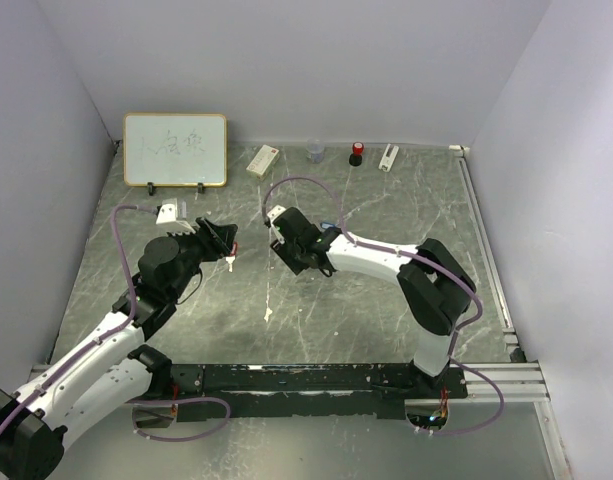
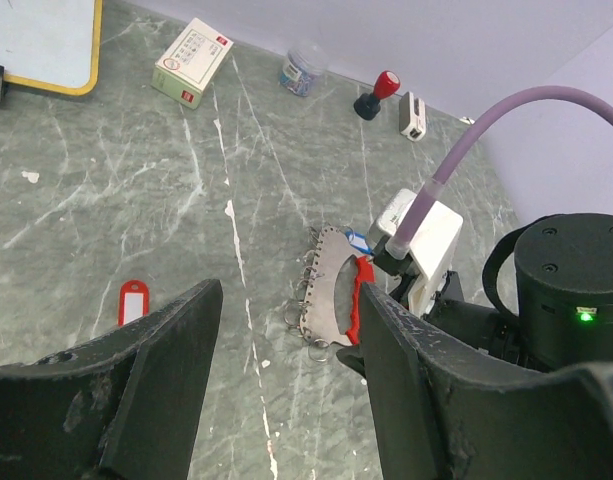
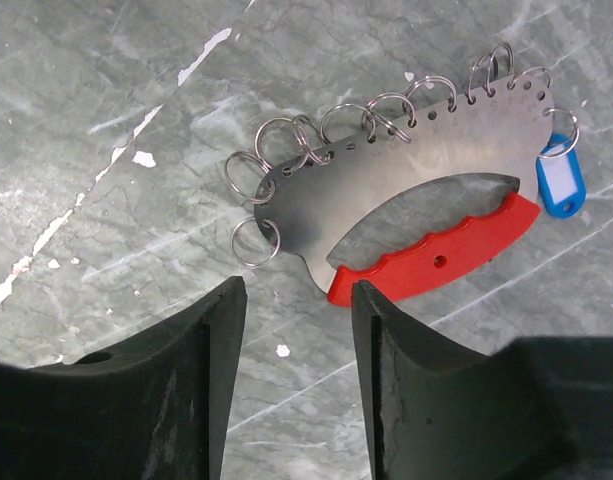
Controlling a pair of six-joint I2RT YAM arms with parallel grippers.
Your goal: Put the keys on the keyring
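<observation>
The keyring lies flat, so the robot's right gripper will move from the end of the red grip to the wire ring [image 3: 255, 243] opposite the blue key tag and lift there.
The keyring [image 3: 406, 170] is a curved grey metal plate with a red grip [image 3: 436, 262] and several wire rings along its edge, lying flat on the marble table. A blue key tag [image 3: 561, 185] hangs on a ring at one end. A red key tag [image 2: 132, 300] lies loose on the table, just right of my left gripper's fingertips [image 2: 291, 300]. That gripper hovers open and empty, with the keyring [image 2: 326, 290] just beyond its right finger. My right gripper [image 3: 298, 290] stands open above the table with nothing between its fingers, its right fingertip close to the red grip's end. In the top view the right arm [image 1: 291, 245] hides the keyring.
At the back stand a whiteboard [image 1: 175, 149], a small white box [image 1: 263, 160], a clear jar [image 1: 315, 152], a red-topped stamp [image 1: 356, 153] and a white oblong item [image 1: 388, 157]. Pale walls enclose three sides. A purple cable [image 2: 466, 140] arcs over the right wrist.
</observation>
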